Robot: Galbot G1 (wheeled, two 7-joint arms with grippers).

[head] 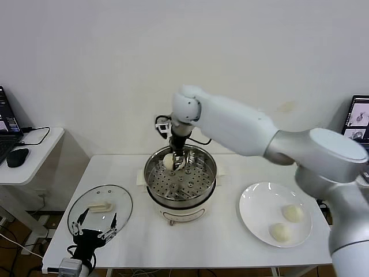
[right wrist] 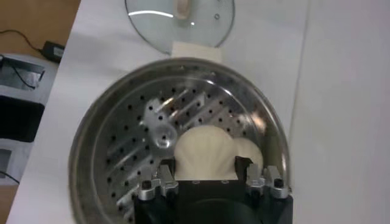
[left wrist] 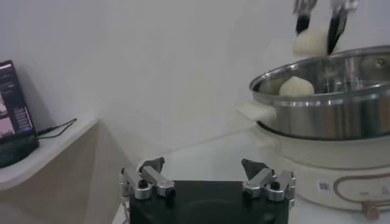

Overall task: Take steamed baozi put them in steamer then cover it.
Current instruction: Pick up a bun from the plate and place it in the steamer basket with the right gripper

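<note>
Next, I let go of the held baozi with my right gripper on the perforated tray [head: 162, 176] [right wrist: 195, 112], near the tray's rim that faces the glass lid.
The steel steamer [head: 209, 173] stands mid-table on its white base. My right gripper [head: 179, 163] reaches down over its back left part, shut on a baozi [right wrist: 204, 146] held just above the perforated tray [right wrist: 134, 134]. A second baozi [right wrist: 248, 152] rests on the tray right beside the held one. From the left wrist view the held baozi [left wrist: 311, 41] hangs above the rim and the resting one [left wrist: 297, 86] lies inside. Two more baozi [head: 293, 213] [head: 281, 232] lie on the white plate [head: 253, 208]. My left gripper [head: 92, 226] stands open at the front left.
The glass lid [head: 101, 205] with its cream handle lies flat on the table's front left, just beyond my left gripper. A low side table [head: 40, 150] with a laptop and mouse stands off to the left. Another screen [head: 358, 118] sits at the far right.
</note>
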